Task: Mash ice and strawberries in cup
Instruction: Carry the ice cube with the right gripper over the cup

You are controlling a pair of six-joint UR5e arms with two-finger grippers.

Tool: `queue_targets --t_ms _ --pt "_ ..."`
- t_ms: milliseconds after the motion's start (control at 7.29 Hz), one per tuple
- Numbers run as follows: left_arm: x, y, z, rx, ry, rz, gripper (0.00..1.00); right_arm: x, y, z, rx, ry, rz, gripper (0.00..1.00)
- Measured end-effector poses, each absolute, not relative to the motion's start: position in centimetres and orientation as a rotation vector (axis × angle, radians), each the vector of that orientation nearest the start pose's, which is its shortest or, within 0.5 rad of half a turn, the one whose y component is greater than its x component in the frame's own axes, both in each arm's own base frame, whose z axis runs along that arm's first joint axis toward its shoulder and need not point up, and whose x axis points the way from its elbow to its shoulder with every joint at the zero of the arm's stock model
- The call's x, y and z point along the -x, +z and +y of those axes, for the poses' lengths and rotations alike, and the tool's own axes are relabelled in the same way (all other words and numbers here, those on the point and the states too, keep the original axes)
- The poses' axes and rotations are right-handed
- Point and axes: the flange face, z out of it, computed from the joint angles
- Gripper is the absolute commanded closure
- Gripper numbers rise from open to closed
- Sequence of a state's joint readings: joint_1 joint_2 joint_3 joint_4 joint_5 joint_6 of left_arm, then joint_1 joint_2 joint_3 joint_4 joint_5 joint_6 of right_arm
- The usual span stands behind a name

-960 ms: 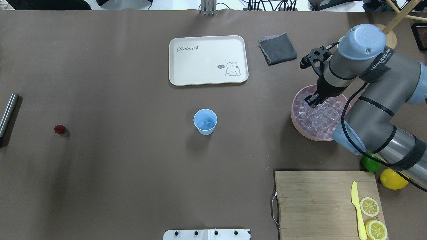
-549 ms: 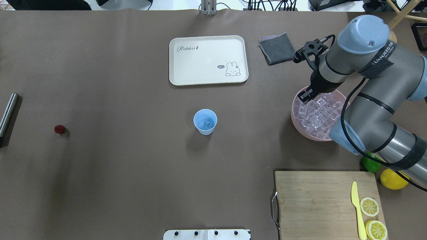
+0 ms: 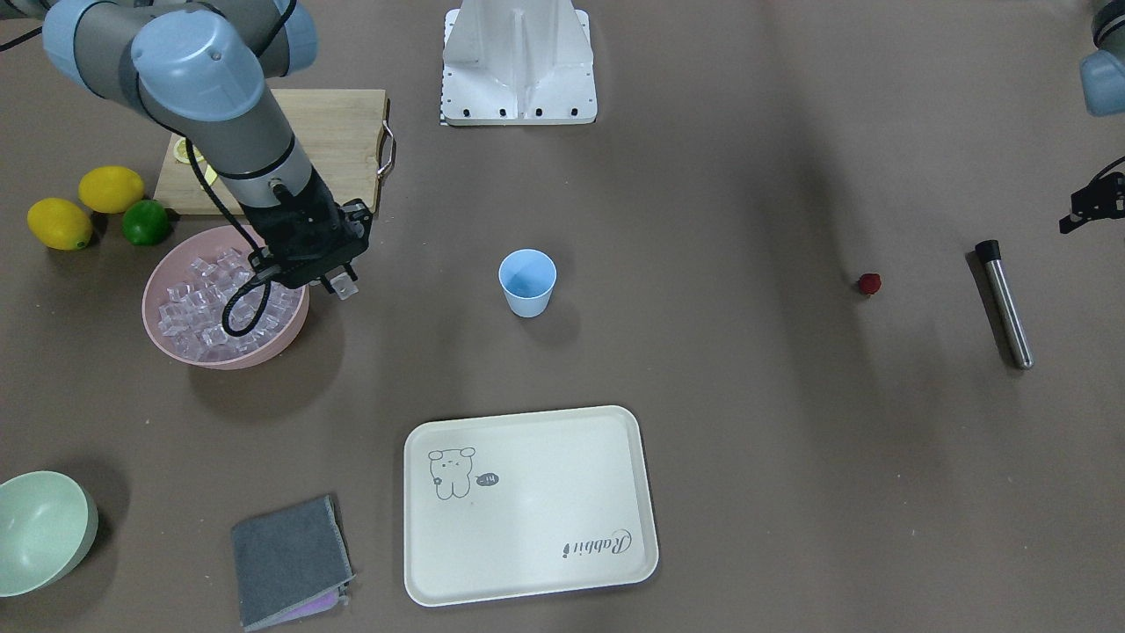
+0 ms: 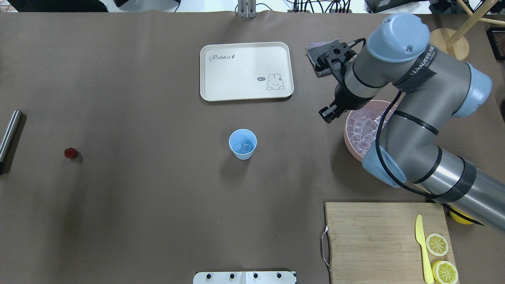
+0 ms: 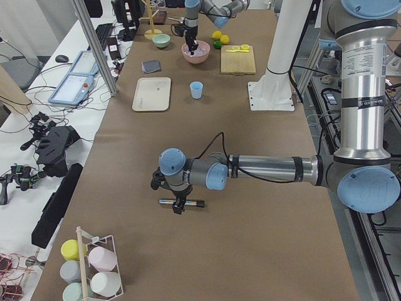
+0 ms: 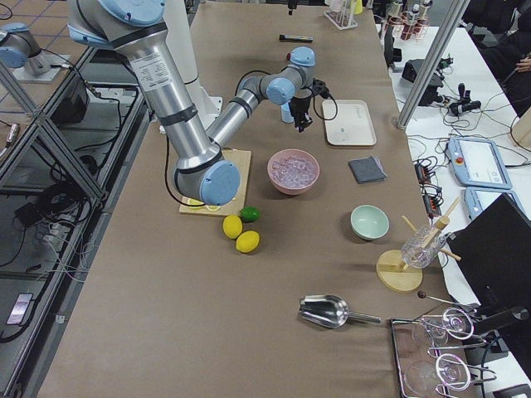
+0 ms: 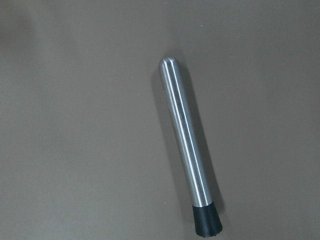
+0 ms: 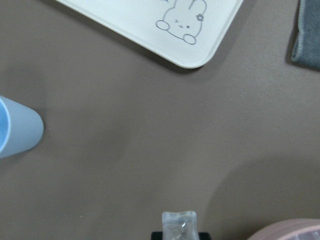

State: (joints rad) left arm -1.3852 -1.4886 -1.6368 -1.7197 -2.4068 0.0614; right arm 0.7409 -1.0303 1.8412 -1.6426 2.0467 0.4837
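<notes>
I should let go of the clear ice cube with my right gripper above the opening of the light-blue cup [image 3: 527, 286] [image 8: 4, 126].
My right gripper [image 4: 326, 114] is shut on one clear ice cube [image 8: 178, 222] and hangs above the table, just left of the pink bowl [image 4: 346, 134] that holds the ice heap [image 4: 365, 126]. The light-blue cup [image 4: 242, 144] stands upright mid-table, to the gripper's left, with an ice cube [image 4: 246, 147] inside. It also shows at the left edge of the right wrist view [image 8: 15, 132]. The dark red strawberry [image 4: 70, 153] lies far left. My left gripper [image 5: 177, 202] hovers over a steel muddler [image 7: 187, 145]; I cannot tell whether it is open or shut.
A cream rabbit tray [image 4: 246, 71] lies beyond the cup, with a grey cloth [image 3: 290, 558] beside it. A wooden board [image 4: 378, 236] holds a yellow knife [image 4: 422, 248] and lemon slices. A lime [image 3: 145, 221], lemons and a pale green bowl [image 3: 39, 527] are on the right side.
My right gripper has risen out of the pink bowl and moved left toward the cup with an ice cube in it. Cup, strawberry and muddler have not moved.
</notes>
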Motion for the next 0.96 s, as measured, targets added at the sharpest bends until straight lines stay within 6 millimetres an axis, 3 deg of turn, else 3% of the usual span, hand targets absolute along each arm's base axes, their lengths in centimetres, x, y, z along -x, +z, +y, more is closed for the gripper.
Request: queue_targets --t_ms 412,960 --pt "-2.6 64.7 -46.4 -0.071 0.286 0.843 0.02 44.1 17.1 -47.2 -0.339 -0.491 -0.871 0.66" --pt "-2.6 64.6 -46.3 -0.072 0.285 0.842 0.02 50.1 12.2 -46.6 -0.34 -0.446 -0.871 0.65"
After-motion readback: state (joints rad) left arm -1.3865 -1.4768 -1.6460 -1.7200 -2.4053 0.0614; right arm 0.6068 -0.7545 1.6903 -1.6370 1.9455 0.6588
